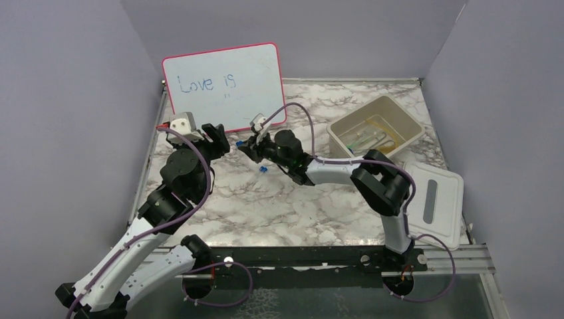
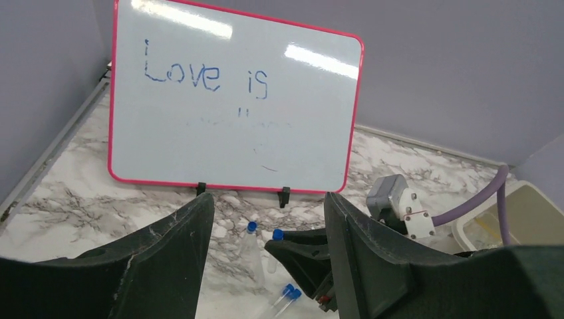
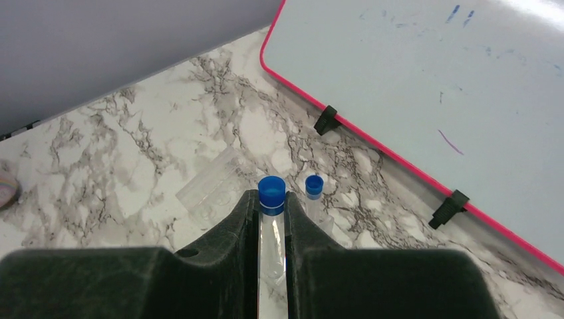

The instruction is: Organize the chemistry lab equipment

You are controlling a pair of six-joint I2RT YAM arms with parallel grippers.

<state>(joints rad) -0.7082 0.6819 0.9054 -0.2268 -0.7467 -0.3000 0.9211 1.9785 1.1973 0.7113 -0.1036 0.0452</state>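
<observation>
Next, my right gripper releases the clear tube in the clear plastic piece point(image 1: 240, 146) point(image 3: 305, 203), next to the second blue-capped tube.
My right gripper point(image 3: 272, 207) is shut on a clear tube with a blue cap point(image 3: 271, 193), held low over the marble table in front of the whiteboard. In the right wrist view a second blue-capped tube point(image 3: 314, 186) stands in the clear rack just right of it. In the left wrist view my left gripper point(image 2: 266, 222) is open and empty, with a blue-capped tube point(image 2: 253, 247) standing in a clear rack between its fingers and two thin blue-capped tubes point(image 2: 287, 294) nearer. The right gripper point(image 2: 307, 251) reaches in from the right there. In the top view the two grippers, left point(image 1: 223, 141) and right point(image 1: 247, 145), nearly meet.
The pink-framed whiteboard point(image 1: 226, 83) stands at the back left. A beige tub point(image 1: 406, 119) at the back right holds thin sticks and something amber. Its lid point(image 1: 435, 203) lies at the right. A small blue item point(image 1: 263, 170) lies mid-table. A clear plastic piece point(image 3: 213, 189) lies by the tubes.
</observation>
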